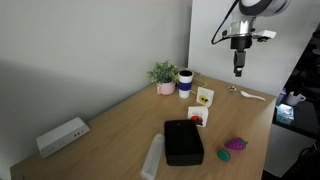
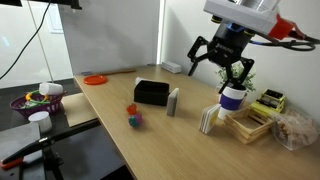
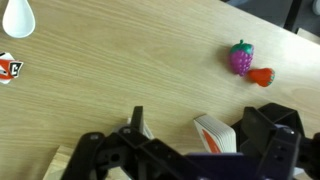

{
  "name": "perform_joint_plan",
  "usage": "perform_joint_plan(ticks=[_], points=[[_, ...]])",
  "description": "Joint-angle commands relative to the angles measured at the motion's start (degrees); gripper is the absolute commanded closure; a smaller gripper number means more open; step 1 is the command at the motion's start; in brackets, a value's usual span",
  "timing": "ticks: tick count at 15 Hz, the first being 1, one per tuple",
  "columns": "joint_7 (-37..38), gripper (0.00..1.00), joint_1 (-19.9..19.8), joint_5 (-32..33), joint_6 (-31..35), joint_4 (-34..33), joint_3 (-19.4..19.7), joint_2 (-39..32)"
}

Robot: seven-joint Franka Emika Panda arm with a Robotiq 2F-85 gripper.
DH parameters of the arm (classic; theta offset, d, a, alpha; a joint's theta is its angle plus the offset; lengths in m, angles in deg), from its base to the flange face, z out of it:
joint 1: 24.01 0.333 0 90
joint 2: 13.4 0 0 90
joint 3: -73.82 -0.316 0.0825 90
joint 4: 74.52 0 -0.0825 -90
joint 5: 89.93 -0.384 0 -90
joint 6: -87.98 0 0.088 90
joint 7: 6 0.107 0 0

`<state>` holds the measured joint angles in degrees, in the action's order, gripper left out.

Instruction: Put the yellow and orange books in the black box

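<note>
Next, my gripper closes on the top of the yellow book (image 1: 206,90) (image 3: 147,130) standing near the cup and takes it before the orange book.
The black box (image 1: 183,142) lies on the wooden table and also shows in an exterior view (image 2: 151,92). The orange book (image 1: 197,117) stands on edge just beyond it. The yellow book (image 1: 205,97) stands a little farther on, near a cup. In an exterior view the orange book (image 2: 173,101) and the yellow book (image 2: 208,120) stand to the right of the box. My gripper (image 1: 239,68) hangs open and empty high above the table, as an exterior view (image 2: 220,72) shows. In the wrist view my gripper (image 3: 200,128) frames the orange book (image 3: 215,135). The other book (image 3: 145,128) is half hidden behind a finger.
A purple-and-green toy (image 1: 235,145) lies beside the box and also shows in the wrist view (image 3: 240,57). A potted plant (image 1: 164,77) and a cup (image 1: 185,82) stand at the far edge. A white device (image 1: 62,135) and a white spoon (image 3: 17,18) also lie on the table.
</note>
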<state>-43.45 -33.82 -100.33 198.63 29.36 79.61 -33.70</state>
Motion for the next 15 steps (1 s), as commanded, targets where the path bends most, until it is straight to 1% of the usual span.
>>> perform_joint_plan(ticks=[1, 4, 5, 6, 10, 13, 15], points=[[3.2, 0.0, -1.3, 2.2, 5.7, 0.1, -0.1, -1.8], [7.1, 0.0, -1.6, 6.5, 6.9, -1.1, 0.8, -4.1], [7.3, 0.0, -2.1, 7.5, 5.9, -1.8, 0.8, -5.1], [6.5, 0.0, -2.4, 6.4, 5.7, -0.2, -0.4, -3.0], [7.1, 0.0, -2.9, 7.4, 5.7, -0.8, -0.3, -4.6], [7.0, 0.0, -3.4, 6.4, 5.8, 0.2, -0.5, -3.5], [5.7, 0.0, -3.9, 5.8, 4.7, -2.3, -1.0, -5.1]])
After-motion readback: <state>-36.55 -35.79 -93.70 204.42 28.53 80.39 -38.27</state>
